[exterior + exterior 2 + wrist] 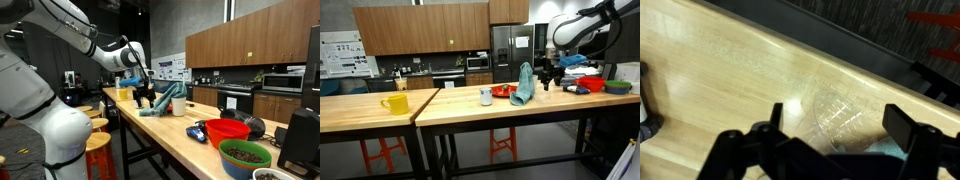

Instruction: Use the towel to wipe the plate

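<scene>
I will next move my gripper to the bunched top (166,94) of the teal towel and close it there, so that the towel can wipe the plate.
A teal towel (523,85) stands bunched up on the wooden table (470,110); it also shows in an exterior view (165,101). A red plate (503,91) lies just beside it. My gripper (550,78) hangs over the table on the towel's other side, away from the plate, and it also appears in an exterior view (147,93). In the wrist view the gripper (838,118) is open and empty. A clear glass (835,115) lies below between the fingers, and a corner of the towel (892,150) shows at the lower edge.
A white mug (486,96) stands near the plate. A yellow mug (395,103) sits far along the table. A red bowl (228,130), a green bowl of dark contents (245,155) and a blue object (197,130) crowd one table end.
</scene>
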